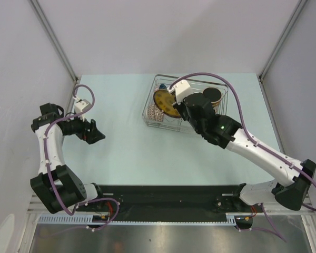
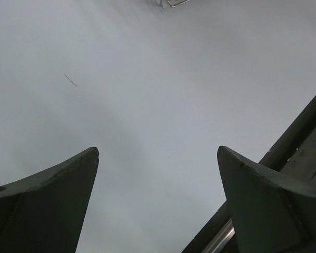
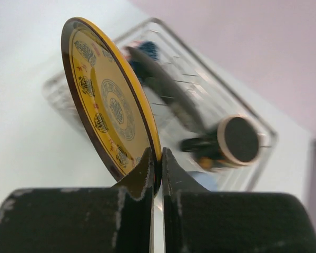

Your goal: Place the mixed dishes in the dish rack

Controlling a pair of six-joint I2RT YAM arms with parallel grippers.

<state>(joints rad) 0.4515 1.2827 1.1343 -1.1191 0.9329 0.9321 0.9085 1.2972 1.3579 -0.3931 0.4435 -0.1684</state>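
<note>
My right gripper will let go of the yellow plate on edge, between the dark plate and the dish rack's near side (image 1: 175, 108).
The small round yellow patterned plate (image 1: 166, 103) is held on edge over the left part of the silver wire dish rack (image 1: 159, 78). My right gripper (image 1: 177, 103) is shut on its rim. The right wrist view shows the fingers (image 3: 159, 158) pinching the plate (image 3: 108, 105) upright above the rack (image 3: 200, 79). In the rack are the beige-pink patterned bowl (image 1: 156, 114), the beige-brown mug (image 1: 213, 96) standing with its dark inside showing (image 3: 239, 139), a dark plate (image 3: 158, 84) on edge and something blue-patterned (image 3: 147, 50), both blurred. My left gripper (image 1: 95, 132) is open and empty over bare table (image 2: 158, 153).
The light table top (image 1: 121, 105) is walled at the left, back and right. A purple cable (image 1: 221, 81) arcs over the rack's far right corner. A corner of the rack (image 2: 171, 2) shows at the top of the left wrist view, and the table's dark front rail (image 2: 284, 153) at its right.
</note>
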